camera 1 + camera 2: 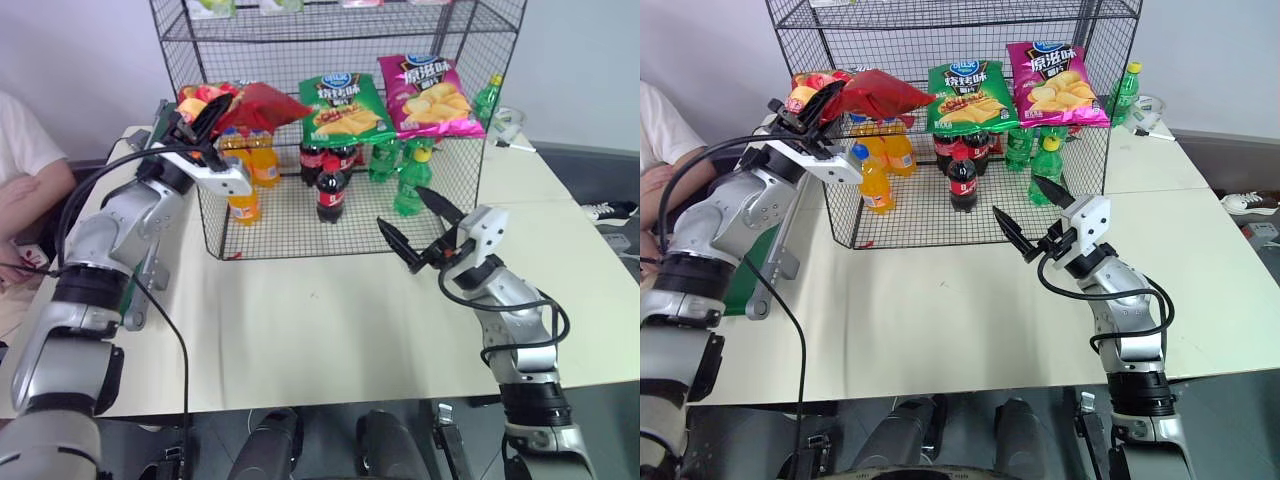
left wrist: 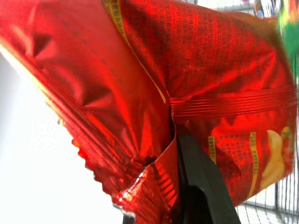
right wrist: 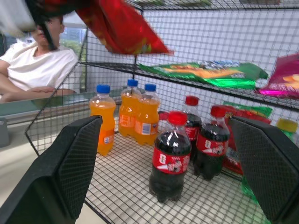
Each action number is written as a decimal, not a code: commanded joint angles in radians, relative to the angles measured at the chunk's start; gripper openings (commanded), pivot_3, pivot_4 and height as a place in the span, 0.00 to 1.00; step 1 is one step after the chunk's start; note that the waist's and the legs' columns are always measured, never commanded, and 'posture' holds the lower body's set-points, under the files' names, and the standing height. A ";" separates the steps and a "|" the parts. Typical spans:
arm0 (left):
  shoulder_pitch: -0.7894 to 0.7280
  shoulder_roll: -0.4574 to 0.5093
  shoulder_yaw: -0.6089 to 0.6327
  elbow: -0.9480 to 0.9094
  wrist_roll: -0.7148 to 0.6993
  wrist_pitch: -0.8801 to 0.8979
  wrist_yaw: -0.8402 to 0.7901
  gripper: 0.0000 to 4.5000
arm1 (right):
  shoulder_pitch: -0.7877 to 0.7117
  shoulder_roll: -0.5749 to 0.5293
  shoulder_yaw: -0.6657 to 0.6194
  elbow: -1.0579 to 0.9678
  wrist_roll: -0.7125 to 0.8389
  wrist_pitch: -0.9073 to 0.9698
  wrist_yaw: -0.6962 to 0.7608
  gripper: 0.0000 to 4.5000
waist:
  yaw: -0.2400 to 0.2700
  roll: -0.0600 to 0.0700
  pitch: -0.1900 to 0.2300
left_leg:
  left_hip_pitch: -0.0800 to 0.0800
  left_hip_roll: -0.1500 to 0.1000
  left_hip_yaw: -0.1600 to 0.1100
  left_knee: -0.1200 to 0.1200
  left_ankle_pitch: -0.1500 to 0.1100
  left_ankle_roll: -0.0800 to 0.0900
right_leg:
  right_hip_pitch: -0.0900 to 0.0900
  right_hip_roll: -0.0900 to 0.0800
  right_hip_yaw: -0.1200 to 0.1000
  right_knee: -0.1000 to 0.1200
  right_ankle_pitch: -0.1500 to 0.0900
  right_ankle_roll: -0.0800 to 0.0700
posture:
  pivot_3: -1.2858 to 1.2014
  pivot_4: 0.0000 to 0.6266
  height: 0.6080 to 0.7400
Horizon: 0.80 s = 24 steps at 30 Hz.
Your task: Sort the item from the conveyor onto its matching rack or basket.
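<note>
My left gripper has the red chip bag. Next, I let go of it with that gripper on the middle level (image 1: pixel 250 107), beside the green chip bag.
The item, a shiny red chip bag (image 1: pixel 262 102), hangs at the left end of the rack's (image 1: pixel 460 180) middle tier, just in front of the wire shelf. My left gripper (image 1: pixel 205 113) is shut on its crimped end, and one black finger (image 2: pixel 201 182) presses against the foil in the left wrist view. The bag's far end points toward the green chip bag (image 1: pixel 343 108). My right gripper (image 1: pixel 400 206) stands open over the table in front of the rack's lower right, holding nothing. The conveyor (image 1: pixel 750 270) runs along the table's left side, mostly hidden behind my left arm.
A magenta chip bag (image 1: pixel 430 95) lies on the same tier beside the green one. Below stand orange bottles (image 1: pixel 245 200), cola bottles (image 1: pixel 330 190) and green bottles (image 1: pixel 412 185). A person (image 1: pixel 25 170) sits at the far left. The cream table (image 1: pixel 330 320) stretches in front.
</note>
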 commanded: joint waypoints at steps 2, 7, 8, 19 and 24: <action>-0.121 -0.051 -0.101 0.306 0.061 0.061 0.124 0.01 | 0.001 -0.004 0.000 -0.053 -0.004 -0.006 -0.009 1.00 | 0.001 0.000 0.000 | 0.000 -0.001 0.000 0.000 0.000 0.000 | 0.001 0.000 0.000 0.000 0.000 0.001 | 0.52 0.24 1.00; -0.198 -0.133 -0.174 0.478 0.040 0.042 0.168 0.01 | -0.008 -0.005 0.011 -0.062 -0.011 0.000 -0.009 1.00 | 0.002 -0.001 0.001 | -0.001 -0.002 -0.001 0.001 0.000 0.000 | 0.000 -0.001 0.000 0.000 -0.001 0.002 | 0.52 0.24 1.00; -0.211 -0.147 -0.183 0.505 0.031 0.039 0.165 0.01 | -0.012 -0.006 0.011 -0.063 -0.012 0.002 -0.012 1.00 | 0.002 -0.001 0.000 | -0.002 -0.002 -0.001 0.002 0.000 0.000 | 0.000 -0.001 0.000 0.000 -0.001 0.002 | 0.52 0.24 1.00; -0.326 -0.178 -0.169 0.624 -0.094 -0.047 0.079 0.01 | 0.012 -0.007 0.029 -0.095 -0.025 0.020 -0.024 1.00 | 0.000 -0.002 0.000 | -0.003 -0.002 -0.001 0.003 0.000 0.000 | 0.000 -0.001 -0.001 0.001 -0.001 0.002 | 0.52 0.24 1.00; -0.328 -0.184 -0.243 0.634 -0.053 -0.072 0.090 0.01 | 0.011 -0.009 0.028 -0.093 -0.028 0.023 -0.022 1.00 | 0.000 -0.002 0.000 | -0.003 -0.002 -0.001 0.003 0.000 0.000 | 0.000 -0.001 -0.001 0.001 -0.001 0.002 | 0.52 0.24 1.00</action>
